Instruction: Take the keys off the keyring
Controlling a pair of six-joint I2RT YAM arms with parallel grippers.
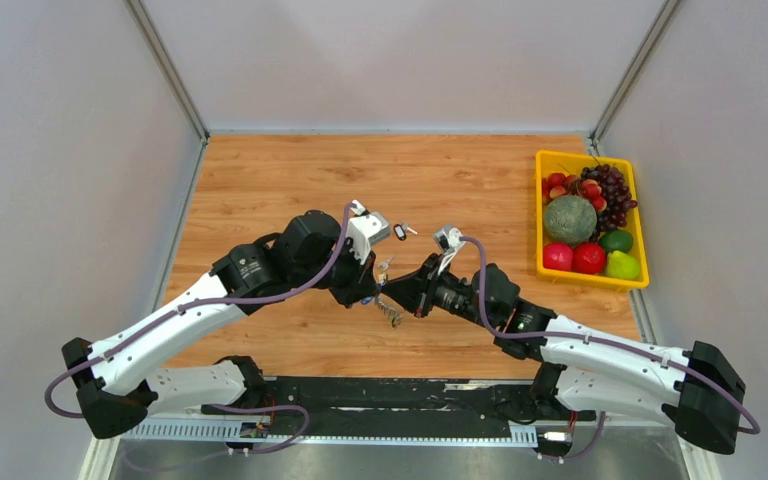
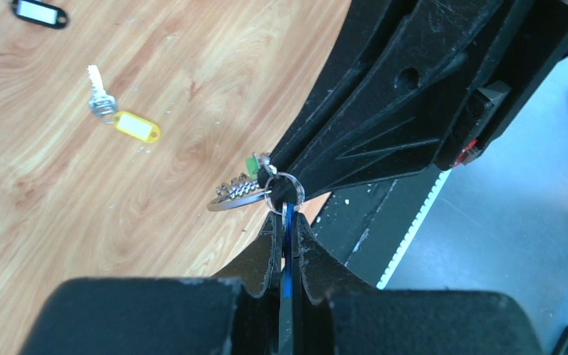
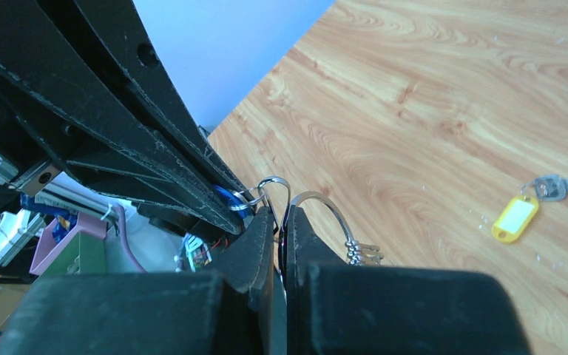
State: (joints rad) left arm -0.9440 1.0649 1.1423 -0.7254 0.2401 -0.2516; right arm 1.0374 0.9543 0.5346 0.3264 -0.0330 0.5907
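Note:
The robot's left hand will let go of the blue key tag on the wood point(image 1: 388, 289) point(image 2: 168, 127) beside the loose key's yellow tag.
My left gripper point(image 2: 287, 218) is shut on a blue key tag point(image 2: 287, 248), held edge-on between its fingers. The tag's small loop point(image 2: 285, 189) hangs on the keyring point(image 2: 231, 202), a silver wire loop that also carries a green-tagged key point(image 2: 251, 163). My right gripper point(image 3: 281, 218) is shut on the keyring point(image 3: 327, 207), with several keys point(image 3: 362, 253) bunched on it. Both grippers point(image 1: 365, 290) point(image 1: 405, 292) meet above the table's middle, tip to tip. A yellow-tagged key point(image 2: 134, 124) and a black-tagged key point(image 2: 39, 12) lie loose on the wood.
A yellow tray point(image 1: 540, 215) of fruit stands at the right edge of the wooden table point(image 1: 290, 180). Grey walls close in the table on the left, right and back. The arms' black base rail point(image 1: 390, 395) runs along the near edge.

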